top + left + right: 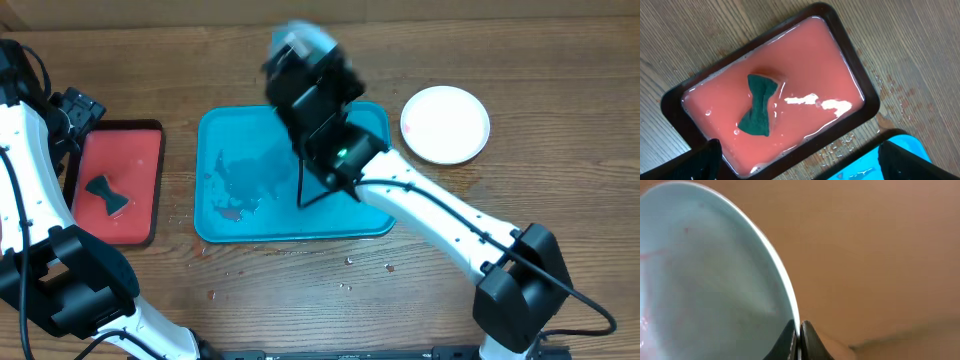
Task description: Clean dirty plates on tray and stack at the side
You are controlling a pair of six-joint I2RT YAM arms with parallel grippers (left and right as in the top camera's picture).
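Observation:
The light blue plate, now held above the teal tray's far edge, will go on top of the white plate [444, 123] beside the teal tray. I will set it down there with my right gripper.
My right gripper [800, 330] is shut on the rim of the light blue plate [705, 280], which has faint red smears. In the overhead view the plate [300, 43] is a blur held up above the far edge of the teal tray [225, 225] by the right gripper [305, 78]. The tray holds only wet patches and red smears. A white plate [445, 123] lies on the table to the right of the tray. My left gripper [800, 162] is open and empty above the red tray's far left corner. The yellow-green plate is out of view.
A red tray with a dark rim [120, 180], seen from above in the left wrist view [790, 65], holds pinkish liquid and a dark green sponge [758, 106]. Water drops and crumbs lie on the wooden table in front of the teal tray [350, 262].

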